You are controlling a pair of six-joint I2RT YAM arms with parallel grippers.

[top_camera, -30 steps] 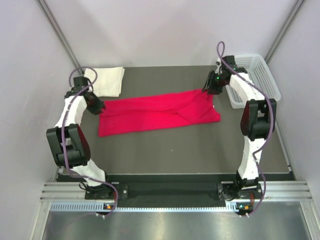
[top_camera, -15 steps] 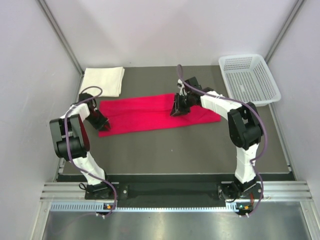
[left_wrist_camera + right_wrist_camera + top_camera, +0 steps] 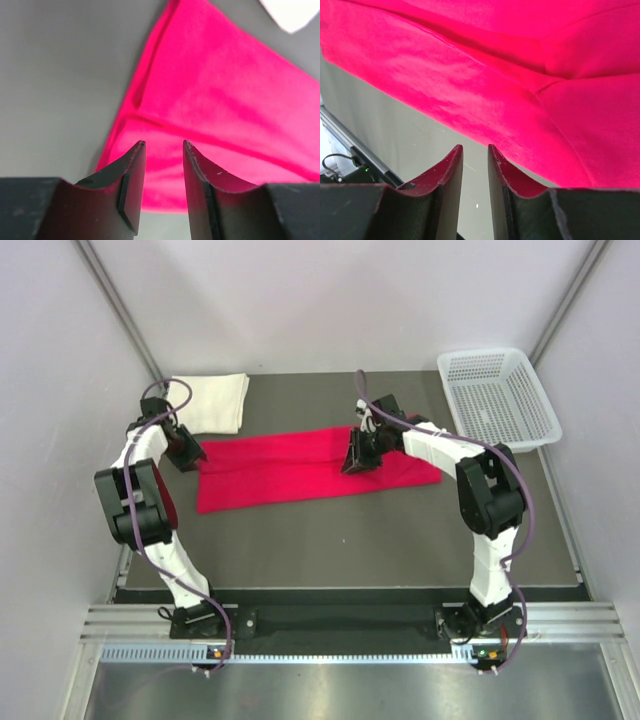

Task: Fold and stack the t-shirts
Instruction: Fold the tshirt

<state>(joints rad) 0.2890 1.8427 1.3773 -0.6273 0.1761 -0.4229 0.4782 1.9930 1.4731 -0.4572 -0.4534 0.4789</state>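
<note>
The upper layer's corner stops short of the red t-shirt's end edge, so my left gripper should pinch that corner [image 3: 142, 107] and pull it even with the edge before folding further.
The red t-shirt [image 3: 290, 472] lies flat across the middle of the table, folded into a long strip. The cream-white t-shirt [image 3: 210, 403] lies folded at the far left corner; a tip of it [image 3: 290, 12] shows in the left wrist view. My left gripper [image 3: 192, 454] hovers at the red shirt's left end, open, with nothing between its fingers [image 3: 163, 142]; red cloth [image 3: 225, 90] lies just beyond them. My right gripper [image 3: 350, 462] hangs over the middle of the strip, its jaws [image 3: 474, 146] a little apart and empty, with the shirt's near edge [image 3: 495, 75] ahead.
A white mesh basket [image 3: 500, 395] stands at the far right corner. The dark table [image 3: 350, 540] shows bare in front of the red shirt. Both arms reach in from the near edge, and pale walls close in the sides.
My right arm swung from the shirt's right end by the basket to its middle. My left gripper dipped to the near left corner, then came back to the far left edge with its jaws wider.
</note>
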